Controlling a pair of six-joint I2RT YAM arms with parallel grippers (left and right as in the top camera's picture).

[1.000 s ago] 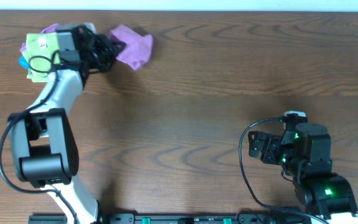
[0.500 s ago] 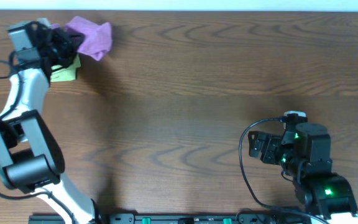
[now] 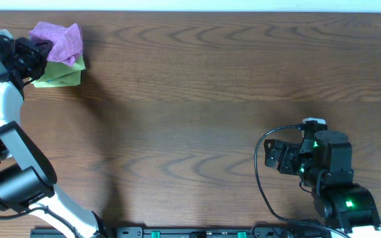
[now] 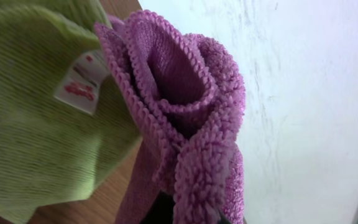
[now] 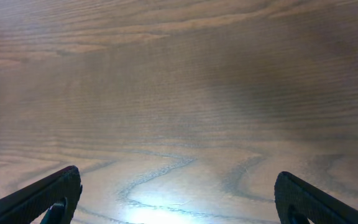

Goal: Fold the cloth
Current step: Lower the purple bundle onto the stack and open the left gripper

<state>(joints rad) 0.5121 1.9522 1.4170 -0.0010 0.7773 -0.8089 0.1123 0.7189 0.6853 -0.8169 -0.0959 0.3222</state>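
My left gripper has the purple cloth, bunched up at the table's far corner. It will release it over the outer side of the lime-green folded cloth (image 3: 40, 46).
The purple cloth (image 3: 59, 41) is bunched up at the far left corner of the table, held over the lime-green folded cloth (image 3: 61, 74). My left gripper (image 3: 37, 50) is shut on the purple cloth. In the left wrist view the purple cloth (image 4: 185, 118) fills the middle, pinched at the bottom edge by the left gripper (image 4: 188, 214), with the green cloth (image 4: 36, 106) and its white tag to the left. My right gripper (image 3: 274, 157) is open and empty over bare wood at the near right; its finger tips frame bare table in the right wrist view (image 5: 179, 199).
The table's far edge meets a white surface (image 4: 316, 93) just behind the cloths. A bit of blue cloth shows at the left edge of the green cloth in the earliest overhead frame. The wooden table (image 3: 210, 99) stretches between the two arms.
My left gripper has swung left along the far edge, carrying the purple cloth from right of the green cloth to above it. The right arm has not moved.
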